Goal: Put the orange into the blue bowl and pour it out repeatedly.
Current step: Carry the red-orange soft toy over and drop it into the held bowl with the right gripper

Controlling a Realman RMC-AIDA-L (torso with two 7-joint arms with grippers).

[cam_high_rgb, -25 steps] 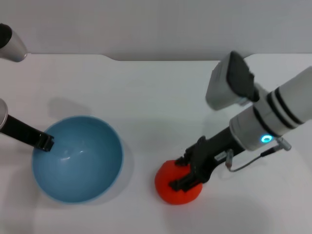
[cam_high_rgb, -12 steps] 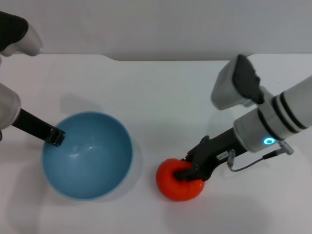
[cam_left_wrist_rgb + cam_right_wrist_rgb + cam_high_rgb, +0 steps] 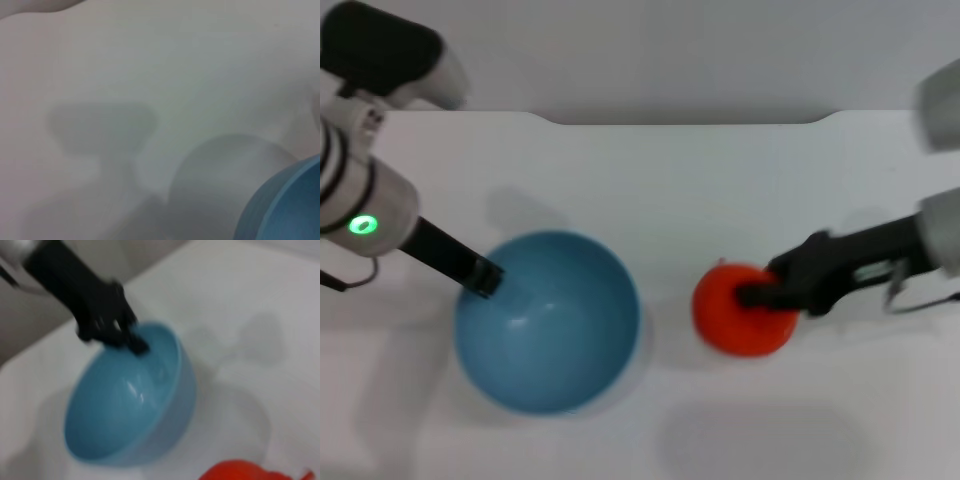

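Next, my left gripper lets go of the blue bowl on the white table (image 3: 714, 370) once the red fruit is inside it.
The blue bowl (image 3: 548, 322) sits left of centre in the head view. My left gripper (image 3: 480, 277) is shut on its left rim. The bowl's edge (image 3: 285, 210) shows in the left wrist view, with a round shadow on the table beside it. My right gripper (image 3: 760, 293) is shut on the red fruit (image 3: 735, 315) and holds it above the table, to the right of the bowl and apart from it. The fruit's shadow lies below it. The right wrist view shows the bowl (image 3: 130, 410), the left gripper (image 3: 107, 322) on its rim, and the fruit's top (image 3: 250, 471).
The white table (image 3: 650, 180) ends at a grey wall at the back. Nothing else stands on it in view.
My right gripper has lifted the red fruit off the table and carried it right and back. My left arm has moved the bowl to the right, toward the centre.
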